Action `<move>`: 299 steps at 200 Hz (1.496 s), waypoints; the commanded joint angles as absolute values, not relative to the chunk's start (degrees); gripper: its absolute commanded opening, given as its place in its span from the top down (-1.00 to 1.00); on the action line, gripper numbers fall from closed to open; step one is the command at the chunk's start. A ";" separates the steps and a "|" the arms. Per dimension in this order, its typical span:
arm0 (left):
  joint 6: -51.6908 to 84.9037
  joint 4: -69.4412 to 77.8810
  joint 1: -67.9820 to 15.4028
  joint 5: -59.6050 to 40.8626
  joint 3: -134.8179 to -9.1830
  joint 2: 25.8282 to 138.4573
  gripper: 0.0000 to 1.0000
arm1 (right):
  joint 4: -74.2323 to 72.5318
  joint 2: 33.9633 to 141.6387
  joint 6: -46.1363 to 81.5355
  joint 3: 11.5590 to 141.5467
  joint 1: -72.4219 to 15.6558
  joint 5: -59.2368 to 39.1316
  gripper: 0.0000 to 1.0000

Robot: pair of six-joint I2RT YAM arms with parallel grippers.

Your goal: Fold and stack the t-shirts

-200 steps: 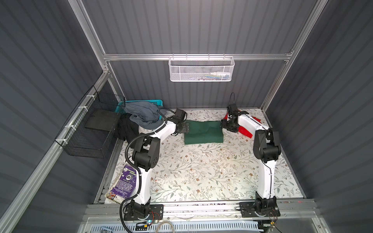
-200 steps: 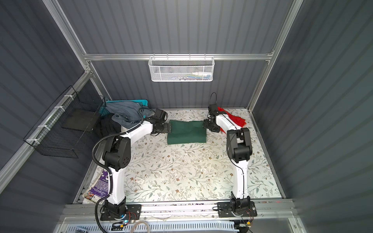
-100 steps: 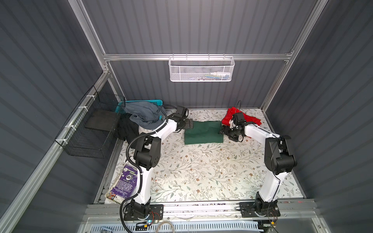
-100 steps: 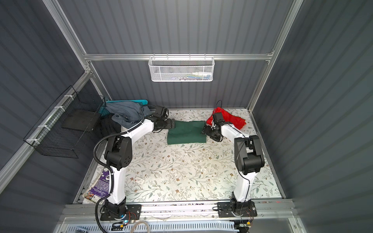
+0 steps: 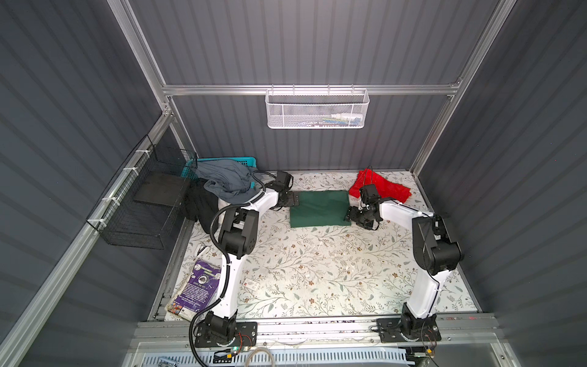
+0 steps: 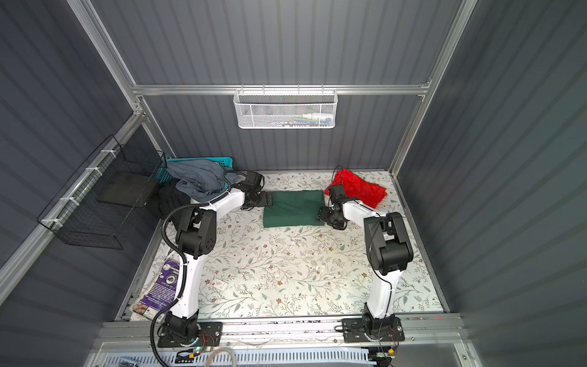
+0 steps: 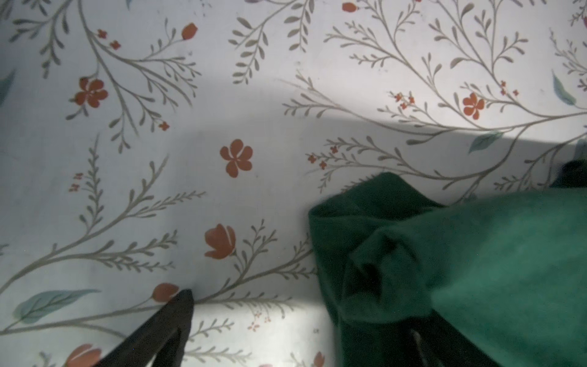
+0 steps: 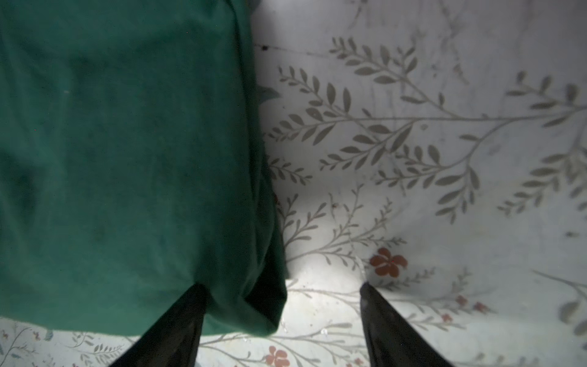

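I have my right gripper at the green t-shirt's near corner, so I need to grip the green t-shirt side's middle (image 5: 347, 205) with it before carrying that t-shirt onto the red t-shirt.
A dark green t-shirt (image 5: 319, 208) (image 6: 293, 208), folded to a rectangle, lies at the back middle of the flowered table in both top views. Behind its right end a red t-shirt (image 5: 386, 189) (image 6: 362, 189) sits crumpled. My left gripper (image 5: 293, 200) (image 6: 268, 200) (image 7: 298, 314) is at the green shirt's left edge, open. One finger (image 7: 178, 314) shows on bare table; green cloth (image 7: 460, 270) covers the other. My right gripper (image 5: 347, 219) (image 6: 320, 219) (image 8: 281, 290) is open at the shirt's near right corner (image 8: 260, 305). That corner lies between its fingers.
A teal basket (image 5: 241, 160) with grey-blue clothes (image 5: 222, 181) and a black garment (image 5: 198, 203) fills the back left corner. A black wire basket (image 5: 143, 203) hangs on the left wall, a white mesh one (image 5: 317, 111) on the back wall. A purple booklet (image 5: 197, 289) lies front left.
My right gripper has moved from the green shirt's far right corner, beside the red shirt, forward to its near right corner. The left gripper has barely moved.
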State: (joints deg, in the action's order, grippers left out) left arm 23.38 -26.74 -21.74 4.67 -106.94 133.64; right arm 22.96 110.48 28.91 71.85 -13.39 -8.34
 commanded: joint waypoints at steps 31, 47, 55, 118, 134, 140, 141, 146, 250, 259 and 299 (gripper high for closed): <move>24.01 -29.44 -19.35 3.52 -109.14 135.96 -0.99 | 26.11 113.75 28.14 72.16 -13.18 -5.98 -0.45; 23.65 -30.06 -19.16 3.52 -109.47 135.94 -1.00 | 26.82 113.03 28.03 72.26 -13.12 -6.41 -0.46; 23.56 -30.07 -19.08 3.60 -109.24 135.51 -0.99 | 26.84 112.03 27.95 71.94 -13.10 -6.94 -0.50; 25.54 -24.82 -19.01 3.08 -99.28 124.27 -0.99 | 17.16 106.94 33.35 68.40 -8.37 -18.67 -0.76; 26.38 -22.78 -19.00 2.81 -95.50 120.44 -0.99 | 15.20 109.01 34.36 70.05 -8.06 -23.34 -0.75; 26.45 -22.24 -18.98 2.81 -94.24 118.89 -1.00 | 13.86 109.77 35.25 70.32 -7.83 -24.68 -0.74; 26.54 -22.15 -18.98 2.81 -94.10 118.73 -1.00 | 13.61 109.95 35.38 70.32 -7.83 -24.91 -0.74; 26.61 -21.93 -19.01 2.89 -93.17 117.71 -1.00 | 12.83 110.61 36.13 70.61 -7.66 -25.55 -0.72; 29.37 -21.58 -18.13 -1.81 -86.40 111.38 -0.99 | 17.81 121.42 39.29 80.45 -9.29 -14.71 -0.30; 29.45 -22.13 -18.19 -1.98 -86.72 111.73 -0.99 | 17.15 122.18 39.86 80.51 -9.62 -15.39 -0.28; 28.91 -23.76 -18.19 -1.94 -87.41 112.05 -0.99 | 15.28 122.93 39.99 80.48 -11.33 -15.42 -0.17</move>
